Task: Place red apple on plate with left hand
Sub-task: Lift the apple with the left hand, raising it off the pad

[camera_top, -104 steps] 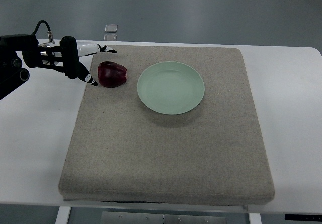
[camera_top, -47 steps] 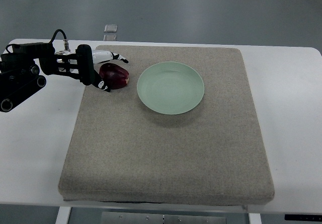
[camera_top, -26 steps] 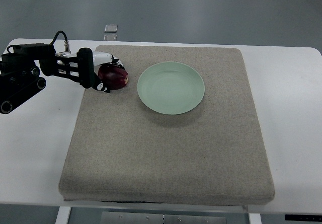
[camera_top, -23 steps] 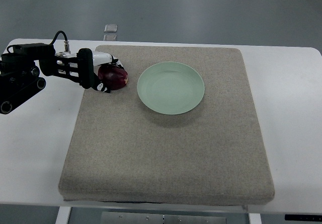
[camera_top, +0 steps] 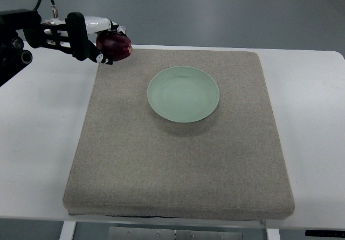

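My left gripper will let go of the red apple near the middle of the pale green plate [camera_top: 177,89].
A dark red apple [camera_top: 115,47] is held in my left hand [camera_top: 102,40], whose fingers are curled around it. The hand and apple hang in the air above the far left corner of the grey mat [camera_top: 178,159]. A pale green plate [camera_top: 183,94] lies empty on the mat, to the right of and nearer than the apple. My left arm comes in from the upper left edge. The right arm does not show.
The mat covers most of a white table [camera_top: 38,159]. A small clear object [camera_top: 118,29] lies on the floor beyond the table's far edge, hidden behind the hand and apple.
The left hand closed around the apple on the mat, then lifted it up and away from the mat toward the far left corner.
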